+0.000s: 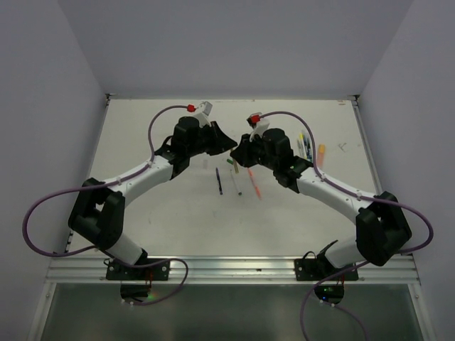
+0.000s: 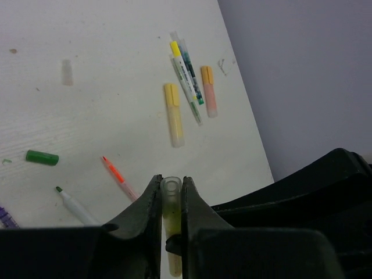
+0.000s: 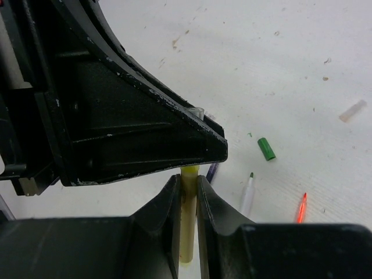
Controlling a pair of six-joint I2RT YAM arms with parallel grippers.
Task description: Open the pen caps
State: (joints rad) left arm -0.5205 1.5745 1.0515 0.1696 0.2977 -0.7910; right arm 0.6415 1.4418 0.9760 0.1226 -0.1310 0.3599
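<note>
I hold the pen's yellow body tight by the cap's opening in my right gripper, so I should open it and grip the pen's body nearer its tail end (image 3: 186, 254) before pulling.
Both grippers meet above the table's middle on one yellow highlighter. My left gripper (image 1: 229, 146) (image 2: 171, 180) is shut on its translucent pale cap (image 2: 171, 192). My right gripper (image 1: 239, 151) (image 3: 187, 179) is shut on its yellow barrel (image 3: 188, 221), whose far end is hidden under the left gripper. On the table lie a loose green cap (image 2: 42, 157) (image 3: 266, 149), an uncapped green-tipped pen (image 2: 75, 207) (image 3: 248, 195), an uncapped orange-tipped pen (image 2: 119, 176) (image 3: 301, 208) and a loose pale cap (image 2: 67, 72) (image 3: 353, 110).
A capped yellow highlighter (image 2: 173, 114), a capped orange highlighter (image 2: 208, 92) and thin pens (image 2: 186, 75) lie grouped near the table's right edge (image 1: 309, 149). A dark pen (image 1: 219, 180), a white pen (image 1: 235, 182) and the orange pen (image 1: 254, 183) lie below the grippers.
</note>
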